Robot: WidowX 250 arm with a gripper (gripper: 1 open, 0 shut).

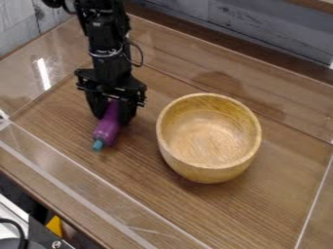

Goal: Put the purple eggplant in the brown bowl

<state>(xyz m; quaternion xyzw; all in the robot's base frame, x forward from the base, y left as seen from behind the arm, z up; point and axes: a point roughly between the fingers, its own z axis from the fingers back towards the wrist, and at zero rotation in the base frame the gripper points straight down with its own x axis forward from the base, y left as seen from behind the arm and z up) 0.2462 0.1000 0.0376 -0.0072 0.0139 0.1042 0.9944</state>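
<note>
Next, my gripper will carry the purple eggplant over the brown bowl and let go of it above the bowl's bottom (209,141).
The purple eggplant (107,127) lies on the wooden table left of centre, its teal stem tip pointing toward the front left. My black gripper (115,104) stands straight above it, with its fingers closed around the eggplant's upper end. The brown bowl (209,137) sits to the right of the eggplant, upright and with nothing inside. A narrow strip of table separates the bowl's rim from the gripper.
Clear plastic walls (78,185) enclose the table on the front and left sides. A grey wood-plank wall (260,24) runs along the back. Black and yellow hardware (46,231) shows below the front left corner.
</note>
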